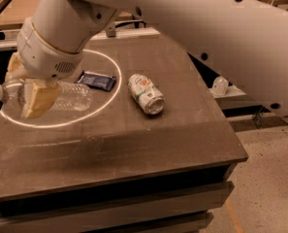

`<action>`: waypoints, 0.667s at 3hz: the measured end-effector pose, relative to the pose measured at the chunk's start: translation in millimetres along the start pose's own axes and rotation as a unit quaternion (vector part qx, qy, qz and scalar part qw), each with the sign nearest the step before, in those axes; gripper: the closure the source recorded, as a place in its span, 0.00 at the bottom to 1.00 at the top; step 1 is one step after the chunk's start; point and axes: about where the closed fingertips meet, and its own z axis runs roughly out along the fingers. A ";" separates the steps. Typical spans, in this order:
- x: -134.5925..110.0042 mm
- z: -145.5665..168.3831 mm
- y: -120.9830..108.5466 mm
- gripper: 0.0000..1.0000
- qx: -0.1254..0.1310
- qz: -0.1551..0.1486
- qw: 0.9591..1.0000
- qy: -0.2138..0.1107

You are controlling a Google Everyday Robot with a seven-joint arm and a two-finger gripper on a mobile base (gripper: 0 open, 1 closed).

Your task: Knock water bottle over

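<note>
Next, my gripper releases the water bottle on its side across the near edge of the table's bright ring (58,125).
The water bottle (71,97), clear ribbed plastic with a white cap, is on its side at the left of the dark table (158,149), cap pointing left past the table's left edge. My gripper (27,89) hangs from the large white arm, and its tan fingers (37,100) straddle the bottle near its neck, closed on it. The bottle hangs clearly above the table. The part of the bottle behind the near finger is hidden.
A dented white-and-green can (146,93) lies on its side mid-table. A dark flat packet (97,80) lies between the can and the bottle. A bright ring of light marks the table's left. A small clear bottle (220,85) stands on a shelf at the right.
</note>
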 end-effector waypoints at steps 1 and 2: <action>3.9 7.8 11.1 1.00 -0.055 0.007 0.997 0.054; 16.8 21.0 13.4 1.00 -0.107 -0.004 0.988 0.115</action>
